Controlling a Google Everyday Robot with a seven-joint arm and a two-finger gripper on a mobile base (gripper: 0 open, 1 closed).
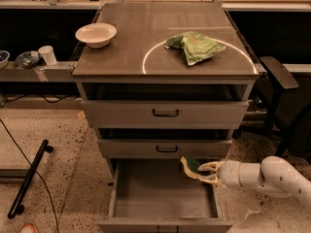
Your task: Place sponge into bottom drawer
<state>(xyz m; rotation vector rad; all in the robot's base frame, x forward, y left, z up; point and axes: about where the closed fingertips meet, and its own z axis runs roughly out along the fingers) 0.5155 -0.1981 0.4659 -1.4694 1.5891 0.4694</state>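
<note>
Next, my gripper sets the sponge down on the bottom drawer's tray (pixel 182 187), between the tray's centre and the arm's side. The sponge is now almost straight above that spot, but still too high to let go.
The bottom drawer (pixel 160 203) is pulled out below two shut grey drawers, its grey tray bare. My gripper (pixel 210 173) reaches in from the right on a white arm and is shut on the sponge (pixel 190 167), dark green face over pale foam. It holds the sponge over the drawer's back right corner, just under the middle drawer's front. I cannot tell whether the sponge touches the tray floor.
On the cabinet top (pixel 131 42) stand a white bowl (pixel 95 34) at the left and a light-green plastic bag (pixel 194 46) inside a white ring. A dark chair (pixel 279 81) is at the right. A black bar (pixel 29 176) lies on the floor at the left.
</note>
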